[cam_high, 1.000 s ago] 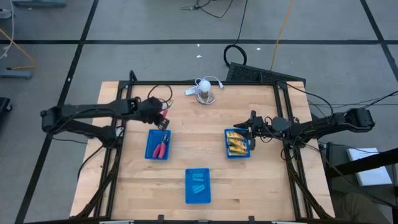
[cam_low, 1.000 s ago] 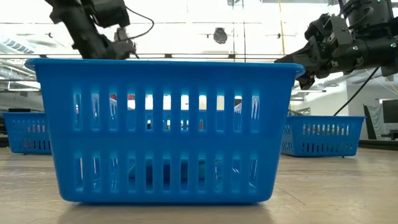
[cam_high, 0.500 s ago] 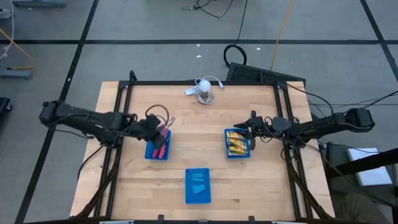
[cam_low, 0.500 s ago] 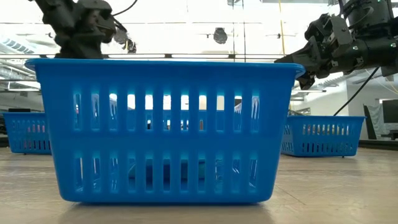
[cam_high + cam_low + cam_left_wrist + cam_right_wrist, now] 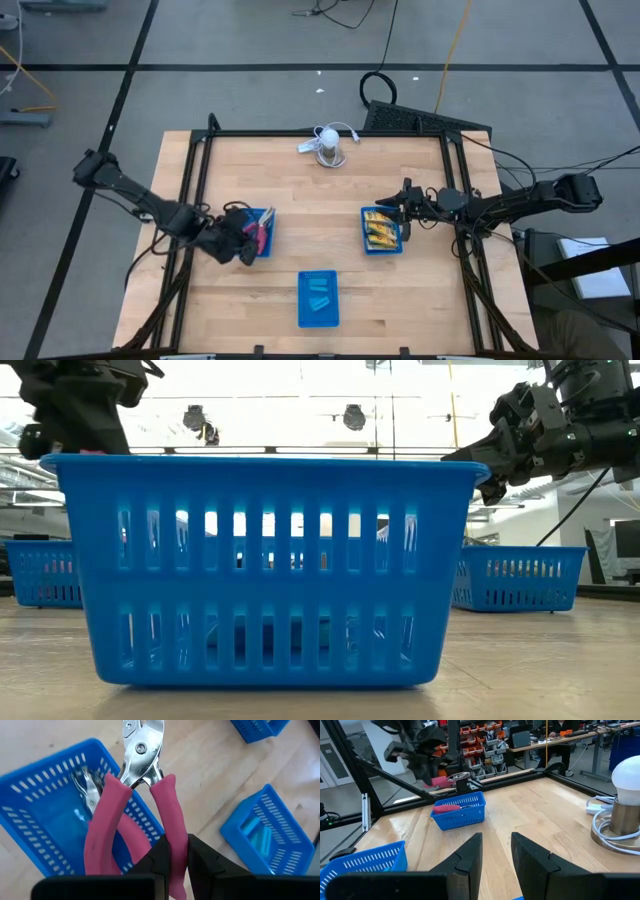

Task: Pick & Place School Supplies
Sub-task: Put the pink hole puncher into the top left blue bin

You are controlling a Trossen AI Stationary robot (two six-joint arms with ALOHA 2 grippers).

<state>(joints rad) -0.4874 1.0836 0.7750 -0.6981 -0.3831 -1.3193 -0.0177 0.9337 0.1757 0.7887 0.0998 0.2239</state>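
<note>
Next, my left gripper lets go of the pink-handled plier tool so that it lies on top of the second plier tool (image 5: 261, 231) (image 5: 111, 815) inside its blue basket.
My left gripper (image 5: 248, 240) hovers over the left blue basket (image 5: 269, 214), shut on a pink-handled plier tool (image 5: 142, 750). A second plier tool (image 5: 86, 784) lies inside that basket (image 5: 45, 815). Yellow-orange boxes (image 5: 380, 232) fill the right basket, and light-blue blocks (image 5: 318, 295) lie in the near basket (image 5: 265, 835). My right gripper (image 5: 404, 210) waits open above the far right corner of the right basket; in its wrist view the fingers (image 5: 470, 855) stand apart. My left gripper (image 5: 174, 845) pinches one pink handle (image 5: 169, 815) of the plier tool between its two fingers. The handle runs along the fingers, and the metal head (image 5: 143, 735) points away from them. The other handle (image 5: 102, 830) hangs free beside it. The tool is lifted clear above the left basket.
A white bulb-shaped object with a cable (image 5: 329, 143) stands at the table's far edge. A black frame rail (image 5: 320, 133) runs round the tabletop. In the low view the near basket (image 5: 265, 570) fills the foreground. Bare wood lies between the three baskets.
My left gripper, keeping its hold on the plier tool, has swung from beyond the left basket's far edge toward the table's near edge and now sits over the basket's near left part. The arm has turned with it. My right arm has kept still.
</note>
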